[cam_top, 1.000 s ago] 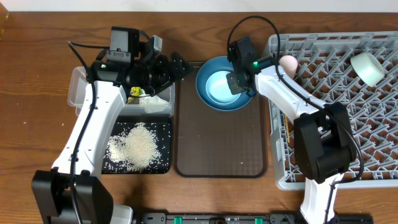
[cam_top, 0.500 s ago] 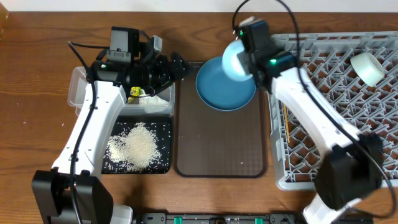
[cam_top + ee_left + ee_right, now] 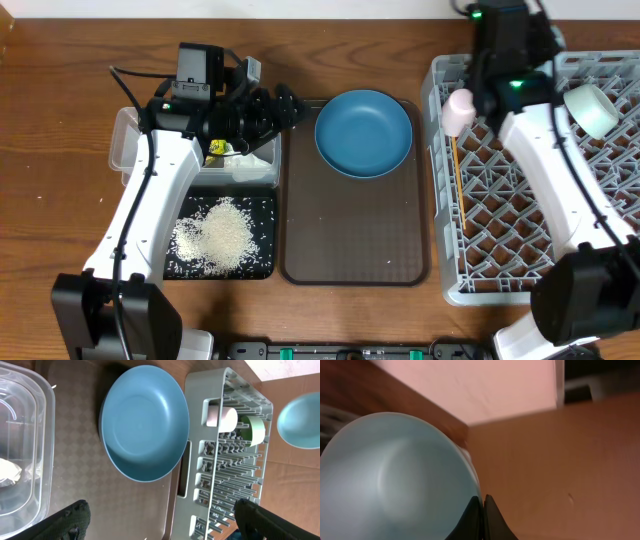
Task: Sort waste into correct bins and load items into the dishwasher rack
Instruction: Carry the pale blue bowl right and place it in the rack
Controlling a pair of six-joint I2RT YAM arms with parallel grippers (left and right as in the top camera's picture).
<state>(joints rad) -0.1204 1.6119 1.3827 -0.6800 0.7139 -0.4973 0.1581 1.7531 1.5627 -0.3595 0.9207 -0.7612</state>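
The light-blue bowl, now in the air over the rack, will be released by my right gripper, and I need to leave it in the rack (image 3: 517, 111) between the pink cup and the mint-white bowl.
My right gripper (image 3: 483, 510) is shut on the rim of the light-blue bowl (image 3: 395, 475) and holds it in the air. Overhead, it (image 3: 503, 35) is at the far edge over the grey dishwasher rack (image 3: 540, 250), and the bowl is hidden there. The bowl also shows in the left wrist view (image 3: 300, 420). The dark-blue plate (image 3: 363, 132) lies on the brown tray (image 3: 350, 240). The pink cup (image 3: 459, 110) and the mint-white bowl (image 3: 592, 110) are in the rack. My left gripper (image 3: 285, 105) is open and empty between the clear tub (image 3: 130, 150) and the plate.
The tub holds the white napkin (image 3: 255, 165) and the yellow-green wrapper (image 3: 216, 148). Rice (image 3: 222, 235) lies in the black tray (image 3: 190, 268). A thin wooden stick (image 3: 458, 185) lies along the rack's left side.
My right gripper lifted the light-blue bowl off the dark-blue plate and carried it right and back, over the rack. The plate now lies bare. The left arm has not moved.
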